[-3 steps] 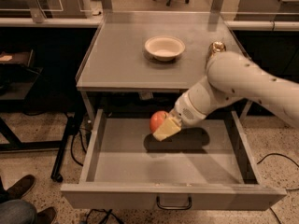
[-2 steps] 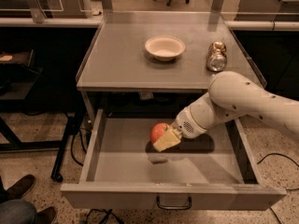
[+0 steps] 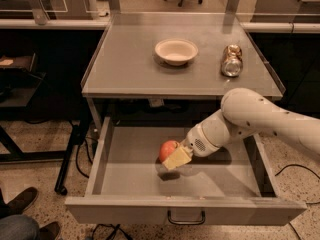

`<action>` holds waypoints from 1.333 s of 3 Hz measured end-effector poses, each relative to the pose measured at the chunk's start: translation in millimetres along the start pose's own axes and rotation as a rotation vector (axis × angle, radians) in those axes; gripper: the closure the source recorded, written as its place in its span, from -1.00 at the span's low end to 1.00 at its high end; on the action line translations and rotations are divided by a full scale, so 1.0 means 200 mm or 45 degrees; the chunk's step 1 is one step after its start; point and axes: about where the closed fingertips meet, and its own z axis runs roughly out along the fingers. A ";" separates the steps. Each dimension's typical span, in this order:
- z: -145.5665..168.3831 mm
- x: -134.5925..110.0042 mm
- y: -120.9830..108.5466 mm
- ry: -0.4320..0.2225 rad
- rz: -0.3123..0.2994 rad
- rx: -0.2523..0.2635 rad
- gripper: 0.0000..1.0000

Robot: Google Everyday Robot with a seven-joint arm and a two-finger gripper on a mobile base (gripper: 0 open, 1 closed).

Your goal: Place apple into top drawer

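Note:
Next, my gripper lets go of the apple on the middle of the bottom of the drawer, at a spot behind the pull handle [image 3: 173, 171].
The top drawer [image 3: 130, 211] stands pulled open below the grey tabletop, its dark pull handle at the front middle. My gripper [image 3: 173, 156], with cream fingers, reaches in from the right on the white arm and is shut on the red-orange apple [image 3: 167, 149]. The apple hangs low over the middle of the drawer floor, with its shadow just below it. I cannot tell whether it touches the floor.
A cream bowl [image 3: 176, 50] and a shiny metallic can [image 3: 231, 60] lying on its side rest on the grey tabletop [image 3: 125, 74]. A shoe [image 3: 22, 200] shows at the bottom left. Black table legs and cables stand at the left.
The arm has swung lower and forward. The gripper with the apple has dropped deeper into the drawer, and the can is uncovered.

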 end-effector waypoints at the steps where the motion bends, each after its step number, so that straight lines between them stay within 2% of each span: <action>1: 0.10 0.09 0.00 0.007 0.067 -0.013 1.00; 2: 0.20 0.19 -0.04 0.026 0.134 0.021 1.00; 3: 0.25 0.25 -0.06 0.052 0.161 0.050 1.00; 4: 0.25 0.24 -0.06 0.052 0.161 0.050 1.00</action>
